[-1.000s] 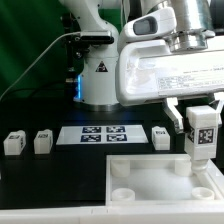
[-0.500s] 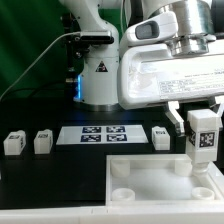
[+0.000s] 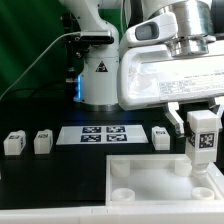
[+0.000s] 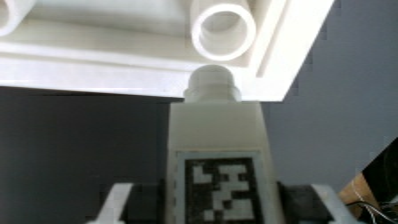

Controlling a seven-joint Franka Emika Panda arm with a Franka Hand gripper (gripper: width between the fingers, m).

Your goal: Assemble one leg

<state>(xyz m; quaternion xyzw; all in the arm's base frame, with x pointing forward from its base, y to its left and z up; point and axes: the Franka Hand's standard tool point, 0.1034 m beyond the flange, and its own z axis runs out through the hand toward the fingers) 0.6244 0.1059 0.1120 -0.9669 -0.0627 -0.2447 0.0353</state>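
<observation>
The white leg will stand upright in the tray's near corner socket point(image 3: 203, 193) point(image 4: 224, 32) just below my gripper, and my gripper needs to let go of it there.
My gripper point(image 3: 203, 128) is shut on a white leg point(image 3: 202, 136) with a black-and-white tag, held upright above the near right corner of the large white tray point(image 3: 150, 180). In the wrist view the leg point(image 4: 221, 140) fills the middle, its round peg tip pointing toward a round corner socket point(image 4: 224, 30) of the tray point(image 4: 107, 50), still apart from it. My fingers point(image 4: 128, 200) press both sides of the leg. Three look-alike legs lie on the table: two on the exterior view's left point(image 3: 13, 143) point(image 3: 42, 142) and one point(image 3: 161, 138) beside the marker board.
The marker board point(image 3: 103, 134) lies flat behind the tray. The arm's white base point(image 3: 98, 70) stands at the back. A green curtain point(image 3: 25, 40) hangs on the exterior view's left. A white cable runs down across it.
The gripper with the leg has sunk very slightly toward the tray since one second ago; in the last half second nothing visibly moved.
</observation>
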